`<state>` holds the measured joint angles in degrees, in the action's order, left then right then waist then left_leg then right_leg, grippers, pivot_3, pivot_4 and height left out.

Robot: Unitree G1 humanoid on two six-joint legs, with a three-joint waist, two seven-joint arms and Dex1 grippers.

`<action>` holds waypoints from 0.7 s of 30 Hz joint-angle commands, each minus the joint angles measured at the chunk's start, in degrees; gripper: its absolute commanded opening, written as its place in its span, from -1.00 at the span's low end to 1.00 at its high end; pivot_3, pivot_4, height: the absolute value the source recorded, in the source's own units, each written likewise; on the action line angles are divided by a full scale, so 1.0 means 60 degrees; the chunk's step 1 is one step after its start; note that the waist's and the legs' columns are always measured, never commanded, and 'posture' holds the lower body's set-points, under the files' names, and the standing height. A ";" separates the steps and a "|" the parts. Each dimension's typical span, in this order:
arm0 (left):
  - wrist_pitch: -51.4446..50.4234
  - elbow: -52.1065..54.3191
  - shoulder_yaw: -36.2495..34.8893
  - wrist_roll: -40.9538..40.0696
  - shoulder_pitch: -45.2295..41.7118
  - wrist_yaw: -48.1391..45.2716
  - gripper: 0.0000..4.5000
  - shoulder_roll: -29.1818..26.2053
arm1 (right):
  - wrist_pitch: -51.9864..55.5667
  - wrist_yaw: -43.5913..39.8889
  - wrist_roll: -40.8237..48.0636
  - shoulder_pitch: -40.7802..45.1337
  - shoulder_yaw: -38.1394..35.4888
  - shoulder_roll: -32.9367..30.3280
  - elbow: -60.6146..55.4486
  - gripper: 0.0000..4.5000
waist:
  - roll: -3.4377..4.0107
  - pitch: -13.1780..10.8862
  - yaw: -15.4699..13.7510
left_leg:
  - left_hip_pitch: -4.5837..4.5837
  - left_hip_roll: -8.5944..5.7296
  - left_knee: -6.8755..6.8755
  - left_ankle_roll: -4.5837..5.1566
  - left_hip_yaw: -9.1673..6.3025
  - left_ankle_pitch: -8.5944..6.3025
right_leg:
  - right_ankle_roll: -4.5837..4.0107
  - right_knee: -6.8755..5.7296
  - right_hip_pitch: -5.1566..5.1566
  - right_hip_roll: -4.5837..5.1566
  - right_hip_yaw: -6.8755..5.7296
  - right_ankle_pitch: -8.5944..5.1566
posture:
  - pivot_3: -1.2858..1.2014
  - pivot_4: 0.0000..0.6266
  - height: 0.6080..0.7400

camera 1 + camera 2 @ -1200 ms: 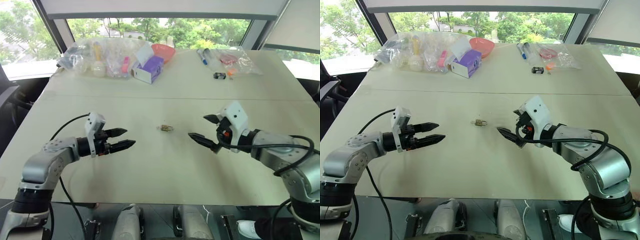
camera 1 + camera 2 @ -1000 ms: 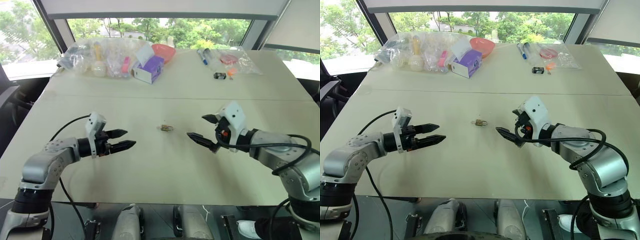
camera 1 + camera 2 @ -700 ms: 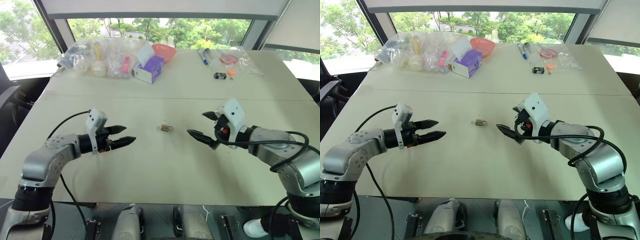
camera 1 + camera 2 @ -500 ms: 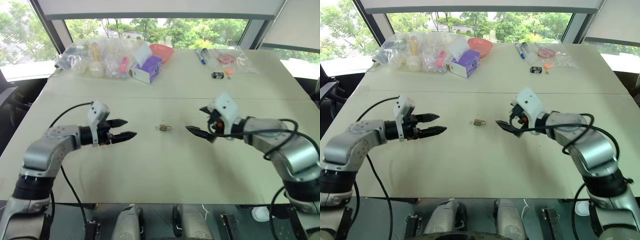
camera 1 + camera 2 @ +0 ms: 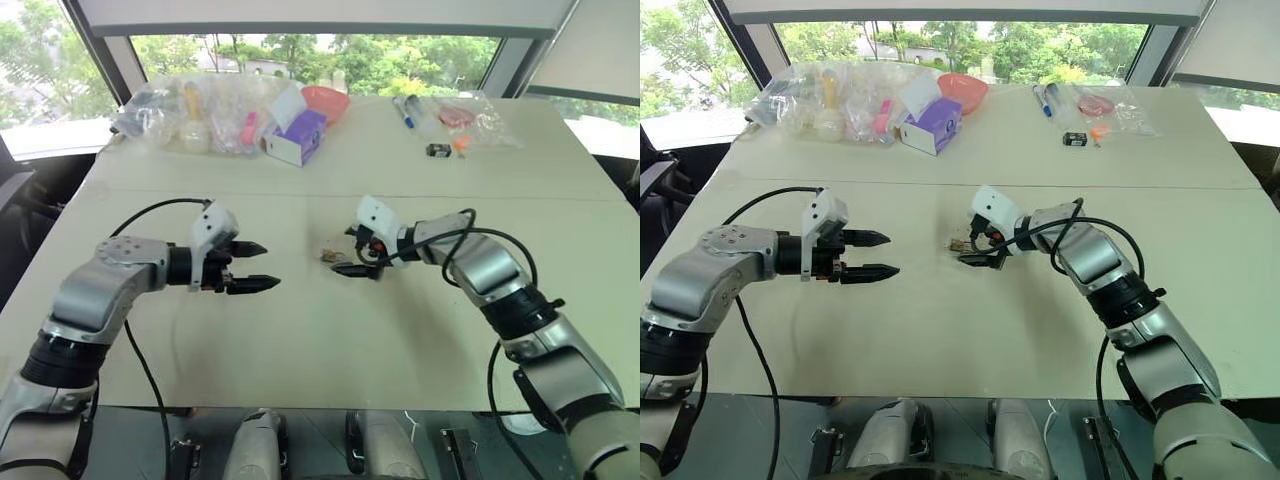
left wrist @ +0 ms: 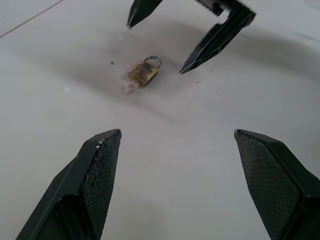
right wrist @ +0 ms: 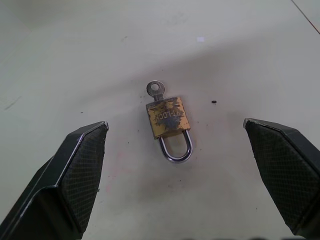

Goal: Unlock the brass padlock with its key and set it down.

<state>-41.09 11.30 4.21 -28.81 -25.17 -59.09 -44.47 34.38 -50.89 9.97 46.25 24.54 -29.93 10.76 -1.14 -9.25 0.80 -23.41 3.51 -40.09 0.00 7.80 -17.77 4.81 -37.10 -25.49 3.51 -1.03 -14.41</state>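
The brass padlock slants between my right gripper's fingers, so next I turn that gripper square and grip the body's sides [image 7: 168, 117], leaving the key free.
The brass padlock [image 7: 169, 122] lies flat on the pale table [image 5: 330, 340], silvery shackle closed. Its key [image 7: 155, 90] sticks out of the body on the side opposite the shackle. My right gripper [image 5: 345, 251] is open just over the lock, and its two black fingers [image 7: 75, 170] stand on either side without touching it. To the left of the lock, well short of it, my left gripper [image 5: 271, 266] is open, empty and pointed at it. The left wrist view shows the padlock [image 6: 142, 72] ahead, with the right gripper's fingers [image 6: 215, 37] beyond it.
At the table's far side lie clear plastic bags [image 5: 190, 115], a purple and white box [image 5: 298, 138], a red bowl [image 5: 325, 103], a blue marker [image 5: 403, 112] and a small black-and-white block [image 5: 439, 151]. A seam [image 5: 560, 200] crosses the table behind the lock.
My right gripper has swung left and down to the padlock and now straddles it. The left gripper has rolled and edged slightly towards the lock. The padlock has not moved.
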 commanded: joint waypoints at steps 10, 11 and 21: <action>-0.0229 0.0599 -0.0665 -0.0310 0.0383 0.0686 0.67 0.0226 | -0.1774 -0.0521 -0.1442 0.0899 0.0220 0.1242 0.2935 1.00 | 0.0002 -0.0001 0.0013 | 0.0006 0.0001 -0.0003 -0.0003 0.0006 0.0001 | 0.0000 -0.0005 0.0004 0.0003 0.0000 0.0000 | 0.03 -0.52 0.92; -0.0226 0.0608 -0.0674 -0.0307 0.0401 0.0717 0.69 0.0247 | -0.1879 -0.0529 -0.1561 0.0942 0.0232 0.1311 0.3158 0.89 | 0.0003 0.0000 0.0020 | 0.0008 0.0001 -0.0002 -0.0004 0.0006 0.0003 | 0.0000 -0.0007 0.0006 0.0001 0.0000 0.0000 | 0.03 -0.52 0.92; -0.0091 0.0574 -0.0796 -0.0296 0.0513 0.0892 0.70 0.0322 | -0.2068 -0.1059 -0.2045 0.0705 0.0148 0.1115 0.3050 -0.69 | 0.0006 0.0001 -0.0023 | 0.0021 0.0002 -0.0004 -0.0017 0.0008 0.0010 | 0.0000 -0.0016 0.0018 0.0005 -0.0001 0.0000 | 0.03 -0.52 0.92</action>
<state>-42.31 13.69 1.13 -30.00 -21.96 -53.74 -42.46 20.95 -56.78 -0.81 51.66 25.63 -21.72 30.00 -1.10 -9.24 0.66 -23.28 3.52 -40.11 -0.10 7.85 -17.71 4.81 -37.19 -25.38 3.55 -1.04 -14.41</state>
